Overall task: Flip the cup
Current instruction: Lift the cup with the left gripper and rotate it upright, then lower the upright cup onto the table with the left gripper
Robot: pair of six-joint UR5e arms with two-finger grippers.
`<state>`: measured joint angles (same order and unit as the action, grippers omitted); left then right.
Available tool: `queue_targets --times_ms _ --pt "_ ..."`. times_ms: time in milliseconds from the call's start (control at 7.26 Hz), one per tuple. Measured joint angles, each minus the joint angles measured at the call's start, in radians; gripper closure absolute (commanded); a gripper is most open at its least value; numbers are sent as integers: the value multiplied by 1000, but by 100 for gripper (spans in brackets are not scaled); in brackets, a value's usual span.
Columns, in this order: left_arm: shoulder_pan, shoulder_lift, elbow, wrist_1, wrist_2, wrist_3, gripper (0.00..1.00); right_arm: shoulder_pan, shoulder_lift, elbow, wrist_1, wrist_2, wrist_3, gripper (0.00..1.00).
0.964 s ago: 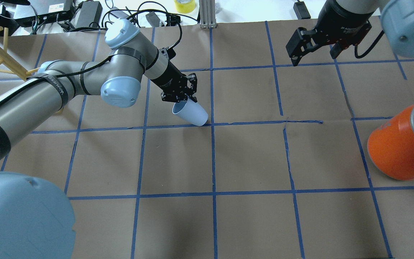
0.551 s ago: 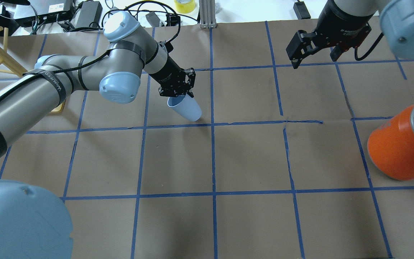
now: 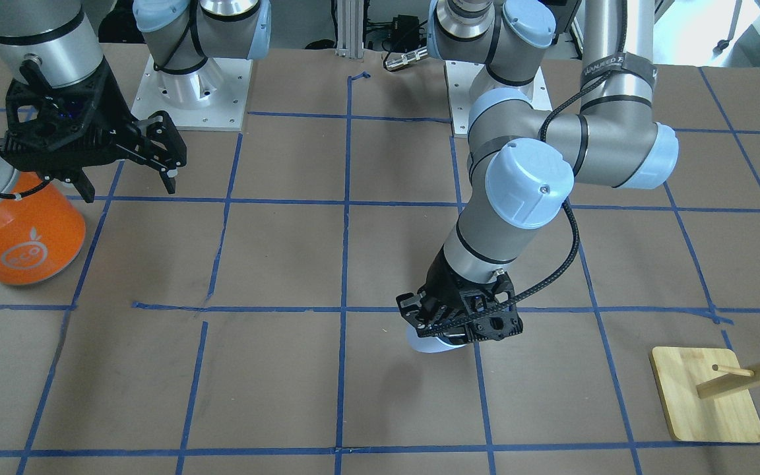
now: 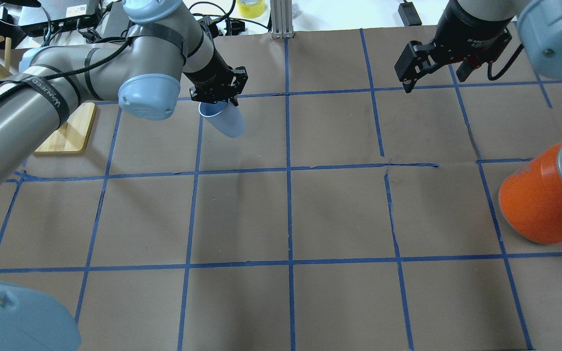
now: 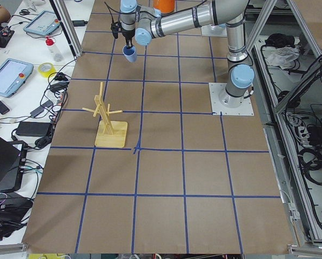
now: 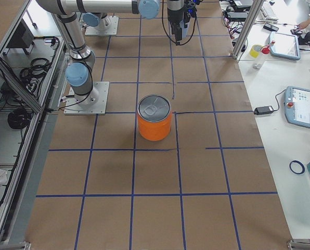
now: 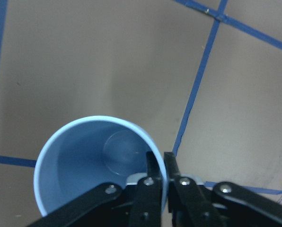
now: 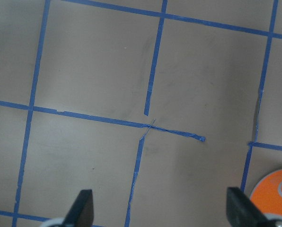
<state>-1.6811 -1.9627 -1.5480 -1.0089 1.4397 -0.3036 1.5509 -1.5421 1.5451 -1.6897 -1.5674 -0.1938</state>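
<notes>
Next, my left gripper lets go of the pale blue cup inside the blue-taped square (image 3: 547, 394) next to the wooden peg stand.
The pale blue cup (image 4: 226, 122) hangs tilted above the table at the far left, its mouth toward the gripper. My left gripper (image 4: 218, 101) is shut on the cup's rim. In the left wrist view the fingers (image 7: 156, 176) pinch the rim, and the cup's light blue inside (image 7: 96, 163) shows. In the front-facing view the cup (image 3: 431, 344) peeks out under the left gripper (image 3: 459, 323). In the exterior left view the cup (image 5: 129, 54) hangs in the air. My right gripper (image 4: 434, 68) is open and empty, high over the far right; its fingertips (image 8: 84, 205) show in the right wrist view.
A large orange can (image 4: 547, 200) with a silver top stands at the right edge, also seen in the front-facing view (image 3: 17, 231). A wooden peg stand (image 4: 66, 134) sits at the far left, with its base in the front-facing view (image 3: 703, 396). Cables and a tape roll (image 4: 250, 7) lie beyond the far edge.
My left gripper has lifted the cup and carried it up and to the left, away from the blue line. The right gripper has stayed almost still.
</notes>
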Motion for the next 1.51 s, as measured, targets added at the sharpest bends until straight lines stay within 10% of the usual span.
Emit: queue_targets --times_ms 1514 --pt "199 -81 -81 211 109 445 100 0 0 11 5 0 5 0"
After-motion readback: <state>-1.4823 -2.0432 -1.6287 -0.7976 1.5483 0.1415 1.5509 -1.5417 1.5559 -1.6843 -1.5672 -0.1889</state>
